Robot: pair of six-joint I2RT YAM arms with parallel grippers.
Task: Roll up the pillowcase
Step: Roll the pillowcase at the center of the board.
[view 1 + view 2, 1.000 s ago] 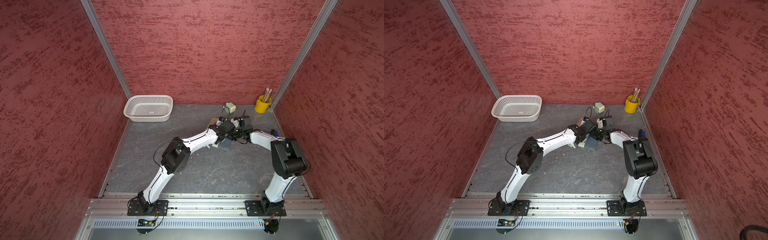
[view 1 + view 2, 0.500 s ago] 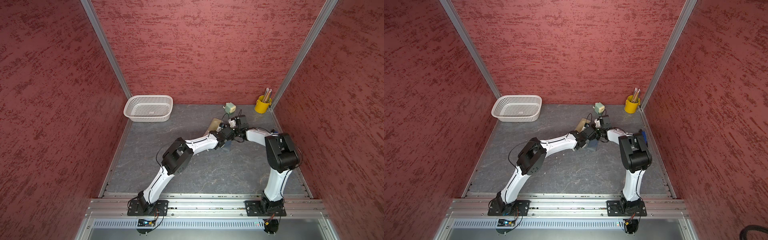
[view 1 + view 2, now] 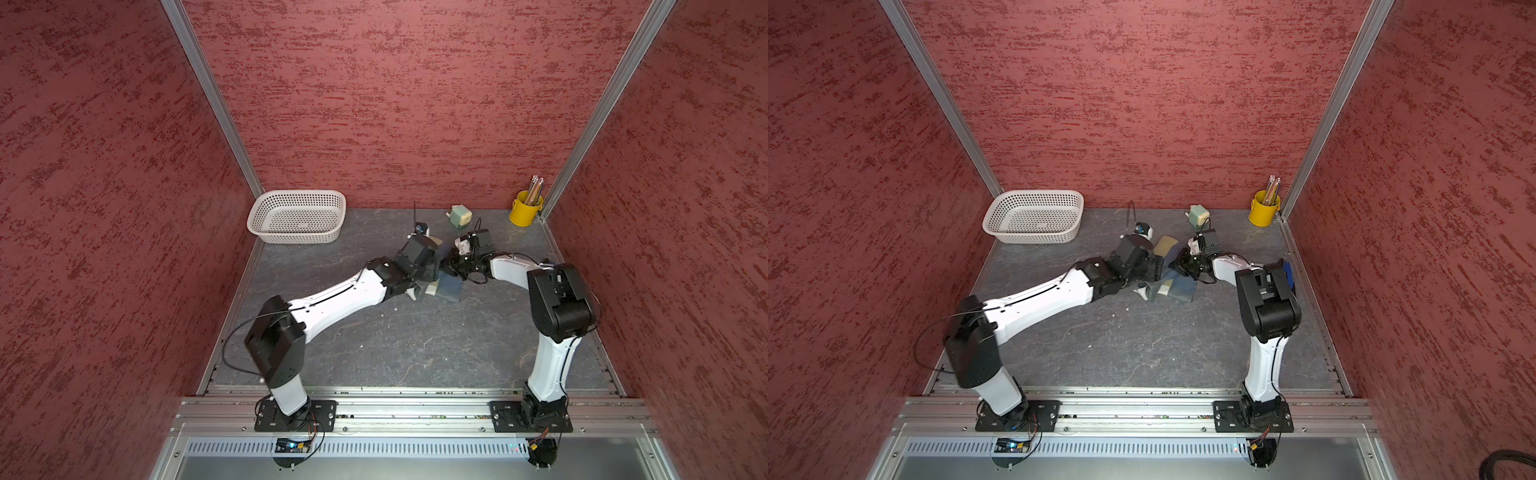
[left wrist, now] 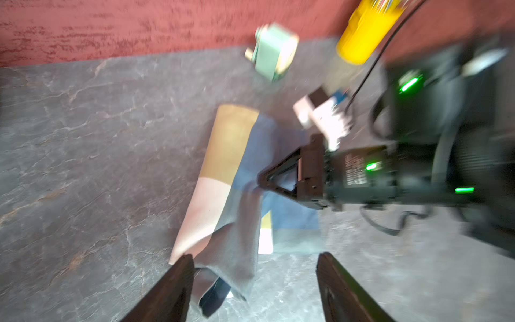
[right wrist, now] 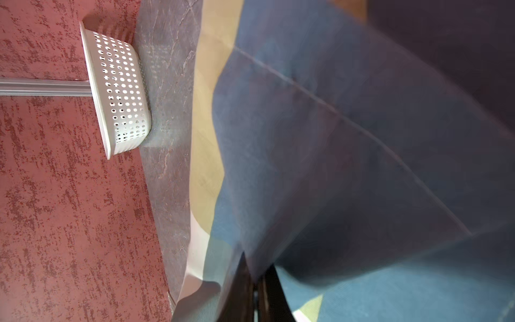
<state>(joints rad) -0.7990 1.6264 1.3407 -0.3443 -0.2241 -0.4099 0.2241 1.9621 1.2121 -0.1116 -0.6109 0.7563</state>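
I see the fold still held in my right gripper, so I will let go of the fold and back that gripper off to the right, then grab the pillowcase's left side with my left gripper and lift it.
The pillowcase (image 3: 449, 286) (image 3: 1177, 287) lies bunched and partly folded on the grey table between the two arms, in blue, tan and off-white blocks. In the left wrist view the pillowcase (image 4: 228, 156) stretches away from my left gripper (image 4: 253, 259), which stands open; a loose grey fold droops beside one of its fingers (image 4: 178, 278). My right gripper (image 5: 256, 278) is shut on a fold of the blue pillowcase (image 5: 334, 139). From the left wrist camera the right gripper (image 4: 264, 181) is seen pinching the cloth's middle and lifting it a little.
A white perforated basket (image 3: 297, 216) (image 3: 1034, 216) (image 5: 119, 94) stands at the back left. A yellow cup of pencils (image 3: 525, 208) (image 4: 365, 30) sits in the back right corner. A small green box (image 3: 460, 216) (image 4: 274, 50) rests near the back wall. Red walls enclose the table.
My left gripper has opened and let go of the cloth. My right gripper has closed on a fold of it. My left wrist has risen well above the bundle, and my right wrist has dropped slightly.
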